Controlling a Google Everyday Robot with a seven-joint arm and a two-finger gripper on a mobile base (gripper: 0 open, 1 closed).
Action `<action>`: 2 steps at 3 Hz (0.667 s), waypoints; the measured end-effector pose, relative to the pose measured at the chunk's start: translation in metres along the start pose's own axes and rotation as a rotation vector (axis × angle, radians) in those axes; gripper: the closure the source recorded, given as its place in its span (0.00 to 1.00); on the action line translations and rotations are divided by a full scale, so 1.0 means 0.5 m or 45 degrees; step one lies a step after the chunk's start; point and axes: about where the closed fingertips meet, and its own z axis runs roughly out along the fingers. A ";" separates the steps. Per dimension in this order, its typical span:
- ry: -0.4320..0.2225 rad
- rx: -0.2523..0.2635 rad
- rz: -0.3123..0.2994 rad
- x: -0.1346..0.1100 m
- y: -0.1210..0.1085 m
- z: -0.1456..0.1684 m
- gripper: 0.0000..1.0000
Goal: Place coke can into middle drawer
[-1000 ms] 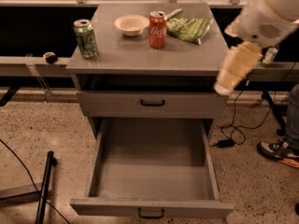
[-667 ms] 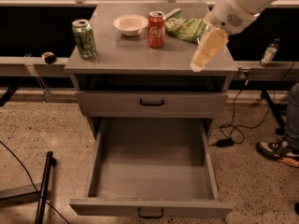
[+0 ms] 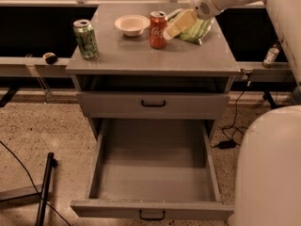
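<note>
Next, my gripper closes on the upper half [image 3: 158, 20] of the coke can, between the white bowl and the green bag.
The coke can [image 3: 158, 29], red with white script and a silver top, stands upright on the grey cabinet top near the back middle. My gripper [image 3: 178, 23] comes in from the upper right on the white arm and is right beside the can's right side, at about its upper half. The middle drawer [image 3: 151, 209] in view is pulled far out towards me and its grey tray holds nothing.
A green soda can [image 3: 86, 38] stands at the top's left. A white bowl [image 3: 132, 24] sits left of the coke can, a green bag [image 3: 198, 30] behind my gripper. The black-handled drawer [image 3: 153, 104] is shut. My white body [image 3: 268, 168] fills the lower right.
My gripper has moved left and back, from off the cabinet's right edge across the top to the coke can's right side. The can and drawer have not moved.
</note>
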 end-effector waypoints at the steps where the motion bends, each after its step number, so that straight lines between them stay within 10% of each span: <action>1: -0.206 0.069 0.081 -0.067 -0.065 0.061 0.00; 2: -0.310 0.100 0.148 -0.105 -0.098 0.114 0.00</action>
